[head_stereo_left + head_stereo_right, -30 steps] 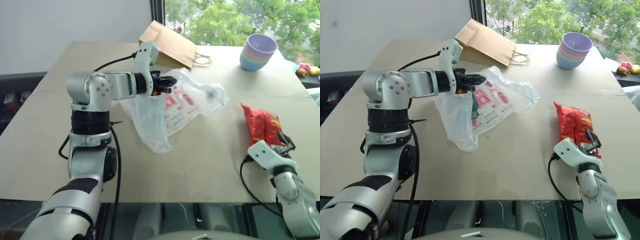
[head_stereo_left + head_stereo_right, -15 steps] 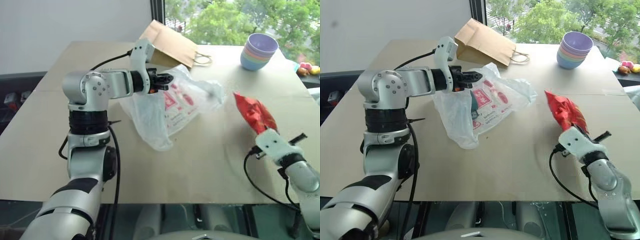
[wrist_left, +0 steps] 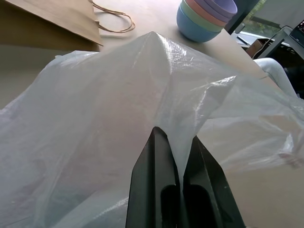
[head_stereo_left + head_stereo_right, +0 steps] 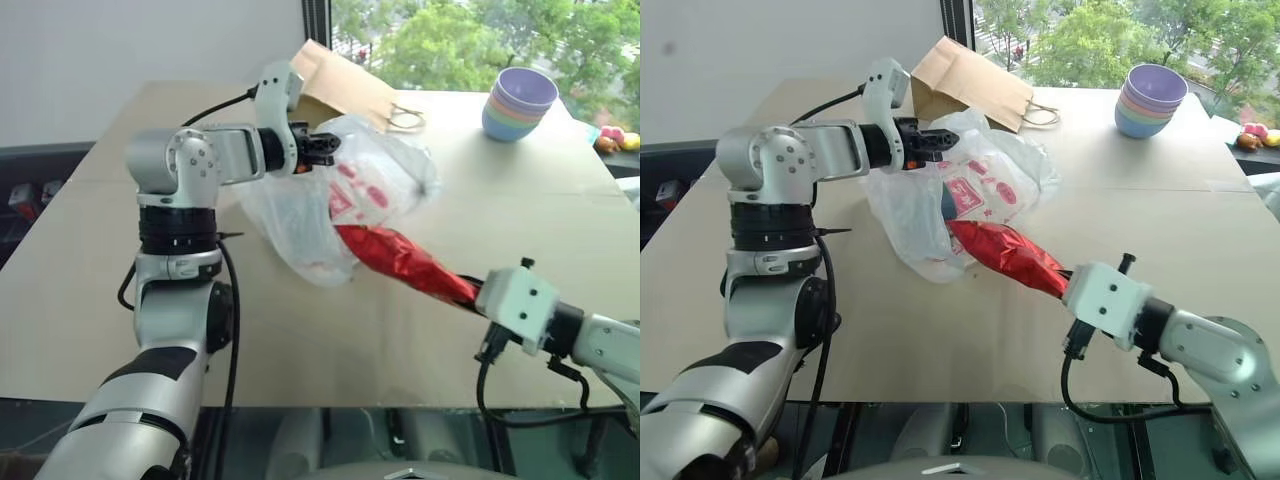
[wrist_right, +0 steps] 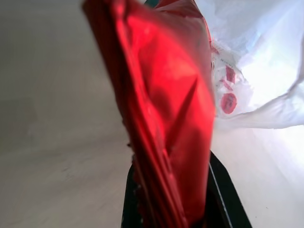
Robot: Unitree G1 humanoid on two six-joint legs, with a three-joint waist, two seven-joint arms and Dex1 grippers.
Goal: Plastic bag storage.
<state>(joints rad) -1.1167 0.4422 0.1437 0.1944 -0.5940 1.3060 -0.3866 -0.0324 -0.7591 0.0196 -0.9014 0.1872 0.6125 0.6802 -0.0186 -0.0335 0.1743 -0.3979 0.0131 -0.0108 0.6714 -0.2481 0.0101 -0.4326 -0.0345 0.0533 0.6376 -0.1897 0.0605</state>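
Next, my right gripper lets go of the red snack packet inside the plastic bag (image 4: pixel 341 198), just below my left gripper.
The plastic bag (image 4: pixel 345 195), whitish and crinkly with red printing, hangs over the middle of the table. My left gripper (image 4: pixel 322 147) is shut on its upper edge; the left wrist view shows the film pinched between the black fingers (image 3: pixel 159 156). My right gripper (image 4: pixel 1065 276) is shut on a shiny red snack packet (image 4: pixel 1008 254), held off the table and pointing left. The packet's far end meets the bag's lower part; whether it is inside I cannot tell. In the right wrist view the packet (image 5: pixel 166 104) rises in front of the bag (image 5: pixel 256 66).
A brown paper bag (image 4: pixel 345 85) with handles lies at the back behind the plastic bag. Stacked pastel bowls (image 4: pixel 518 102) stand at the back right. Small colourful items (image 4: pixel 615 138) sit past the table's right edge. The tan table (image 4: pixel 300 350) has bare room in front.
My right gripper closed on the red packet, lifted it from the table's right side and swung it left to the bag. The bag hangs slightly higher in the left gripper.
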